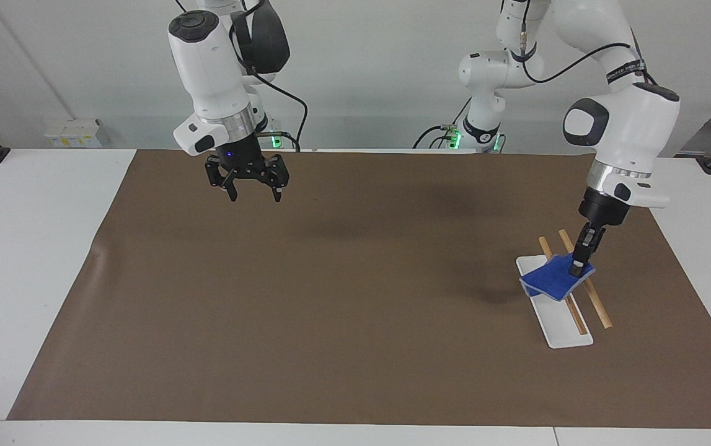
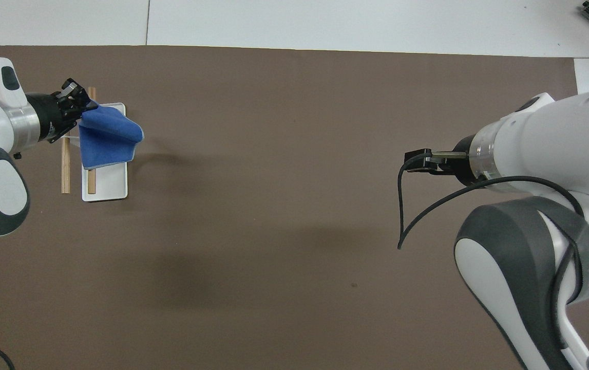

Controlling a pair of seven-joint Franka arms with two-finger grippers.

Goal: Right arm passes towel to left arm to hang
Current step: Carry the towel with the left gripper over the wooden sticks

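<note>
I should lay the blue towel (image 2: 91,132) across both wooden rails of the white rack next; it's too early to release it from my left gripper.
The blue towel (image 1: 555,280) hangs from my left gripper (image 1: 576,267), which is shut on its upper corner. The towel drapes over the wooden rails of the white rack (image 1: 563,322) at the left arm's end of the table. In the overhead view the towel (image 2: 107,136) covers the rack's (image 2: 104,190) part farther from the robots, with the left gripper (image 2: 86,105) at its corner. My right gripper (image 1: 248,194) is open and empty, raised over the brown mat well away from the robots' edge. In the overhead view its fingers are seen sticking out from the wrist.
A brown mat (image 1: 330,310) covers most of the white table (image 1: 33,248). Two wooden rails (image 1: 597,306) stick out from under the towel. A black cable (image 2: 402,205) hangs from the right arm's wrist.
</note>
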